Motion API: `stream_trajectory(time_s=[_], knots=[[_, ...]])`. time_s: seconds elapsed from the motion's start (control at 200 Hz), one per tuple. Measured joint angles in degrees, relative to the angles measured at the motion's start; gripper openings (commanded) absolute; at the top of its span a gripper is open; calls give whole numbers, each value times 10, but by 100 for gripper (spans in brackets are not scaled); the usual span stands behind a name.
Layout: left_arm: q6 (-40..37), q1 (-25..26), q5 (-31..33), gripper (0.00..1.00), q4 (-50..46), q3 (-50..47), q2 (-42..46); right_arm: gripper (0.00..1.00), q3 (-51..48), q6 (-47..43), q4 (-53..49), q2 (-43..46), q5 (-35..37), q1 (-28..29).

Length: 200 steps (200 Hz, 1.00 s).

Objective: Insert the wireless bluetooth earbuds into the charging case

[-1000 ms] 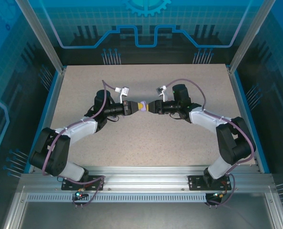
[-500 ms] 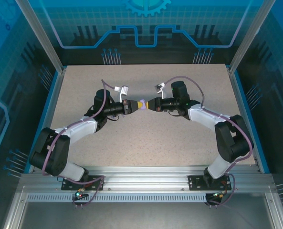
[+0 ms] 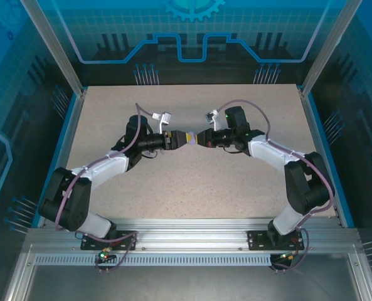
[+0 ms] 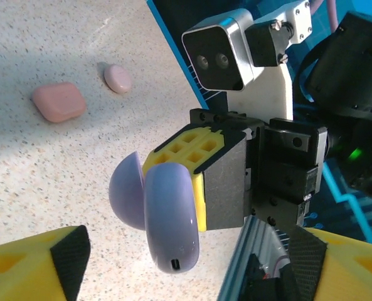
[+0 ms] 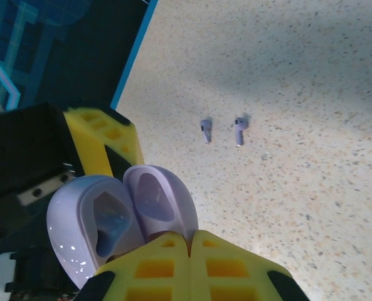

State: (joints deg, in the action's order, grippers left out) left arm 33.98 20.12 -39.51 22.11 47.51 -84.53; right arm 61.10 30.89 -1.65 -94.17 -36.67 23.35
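Observation:
The case's hollows face away from my left gripper, so that gripper should swing round and grip the case's base (image 4: 171, 218) with the hollows showing before my right gripper opens.
An open lavender charging case (image 4: 168, 216) hangs above the table between the two arms, its lid (image 4: 124, 191) swung out to the left. My right gripper (image 5: 189, 248) is shut on the case's edge by the hinge; both hollow halves (image 5: 101, 229) face its camera. My left gripper (image 4: 186, 266) is open, with its yellow fingers (image 4: 38, 266) wide apart on either side of the case and not touching it. Two lavender earbuds (image 5: 206, 130) (image 5: 239, 128) lie side by side on the table below. From above, the case (image 3: 189, 137) sits between left gripper (image 3: 176, 138) and right gripper (image 3: 200, 138).
A pink closed case (image 4: 59, 101) and a small pale pink pebble-like piece (image 4: 118, 78) lie on the speckled table (image 3: 192, 188). A blue rim (image 3: 68, 125) borders the table, and aluminium posts stand at the back corners.
My left gripper has opened and let go of the lavender case. My right gripper closed on the case and holds it alone now. Both wrists shifted slightly.

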Motion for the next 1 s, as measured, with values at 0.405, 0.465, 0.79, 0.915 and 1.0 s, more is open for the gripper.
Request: stream_trajectory(time_s=[0.405, 0.465, 0.79, 0.915, 1.0], knots=[[-194, -20, -51, 99, -295, 186, 2, 0, 91, -238, -191, 1, 61, -16], [-230, -20, -70, 99, -350, 224, -20, 0, 96, -270, -209, 1, 69, -17], [-392, -20, -127, 80, -612, 372, -172, 0, 99, -359, -259, 1, 93, -16], [-421, -16, -140, 73, -664, 404, -206, 0, 104, -368, -265, 1, 93, -9], [-438, -11, -144, 69, -690, 424, -224, 0, 113, -372, -269, 1, 92, -3]])
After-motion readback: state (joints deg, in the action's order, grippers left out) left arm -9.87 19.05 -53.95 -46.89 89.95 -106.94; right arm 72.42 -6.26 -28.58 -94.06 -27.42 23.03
